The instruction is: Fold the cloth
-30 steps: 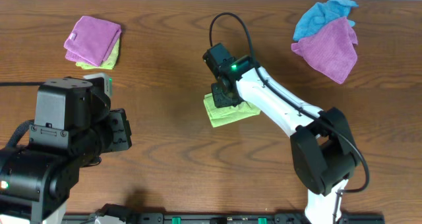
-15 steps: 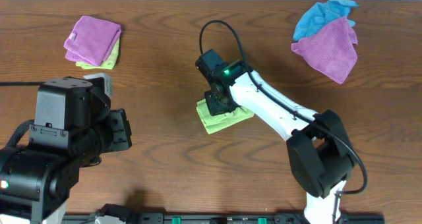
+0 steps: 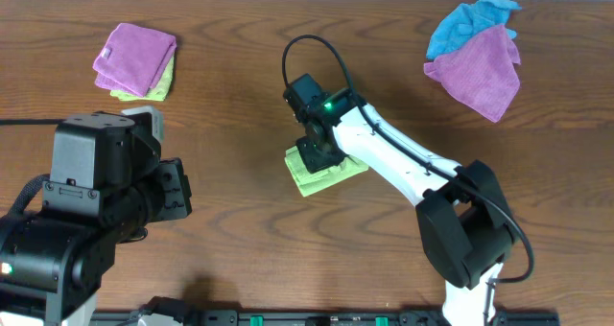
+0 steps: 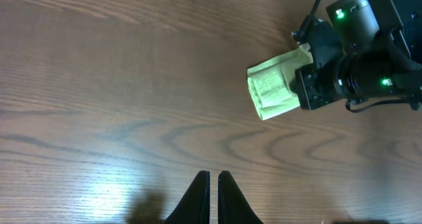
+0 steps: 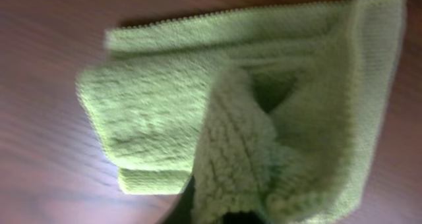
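Observation:
I am pinching a raised fold of the folded cloth with my right gripper, so I need to open it and steady one edge of the cloth while my left gripper takes the opposite edge [image 3: 296, 176].
The lime-green cloth [image 3: 309, 175] lies folded into a small packet at the middle of the table, also seen in the left wrist view [image 4: 269, 92]. My right gripper [image 3: 318, 151] sits on its top edge. In the right wrist view a raised ridge of the cloth [image 5: 231, 138] runs up into my right gripper [image 5: 244, 214], which is shut on it; the fabric hides most of the fingers. My left gripper [image 4: 213, 179] hangs shut and empty over bare wood, well to the left of the cloth.
A purple cloth stacked on a lime one [image 3: 137, 59] lies at the back left. A blue cloth [image 3: 467, 21] and a purple cloth [image 3: 483, 70] are piled at the back right. The right arm's cable [image 3: 312, 44] loops above the cloth. The left arm's bulk [image 3: 91, 206] fills the front left.
My right gripper has dragged the green cloth a little to the left and toward the front. The left arm has not moved.

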You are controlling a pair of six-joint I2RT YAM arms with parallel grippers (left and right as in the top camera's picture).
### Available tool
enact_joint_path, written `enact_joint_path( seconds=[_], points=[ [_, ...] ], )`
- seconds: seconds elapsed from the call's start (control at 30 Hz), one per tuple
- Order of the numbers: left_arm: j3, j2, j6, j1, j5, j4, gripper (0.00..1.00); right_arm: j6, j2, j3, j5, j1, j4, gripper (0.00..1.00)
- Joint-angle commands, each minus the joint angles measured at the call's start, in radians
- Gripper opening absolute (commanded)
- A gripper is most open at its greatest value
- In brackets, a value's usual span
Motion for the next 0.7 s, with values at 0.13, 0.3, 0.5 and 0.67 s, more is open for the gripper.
enact_joint_path(
  seconds=[0.13, 0.3, 0.5, 0.67],
  points=[
    [0.001, 0.001, 0.018, -0.002, -0.005, 0.000, 0.10, -0.061, 0.004, 0.008, -0.478, 0.032, 0.058, 0.66],
    [-0.031, 0.002, 0.017, -0.002, -0.054, 0.010, 0.10, -0.056, 0.003, 0.008, -0.481, -0.026, 0.033, 0.48],
    [-0.219, 0.002, 0.017, -0.002, -0.017, 0.188, 0.18, -0.079, -0.051, 0.009, -0.542, -0.151, 0.027, 0.01],
    [-0.527, 0.033, 0.013, -0.002, 0.177, 0.475, 0.70, -0.109, -0.090, 0.009, -0.386, -0.224, -0.006, 0.01]
  ],
)
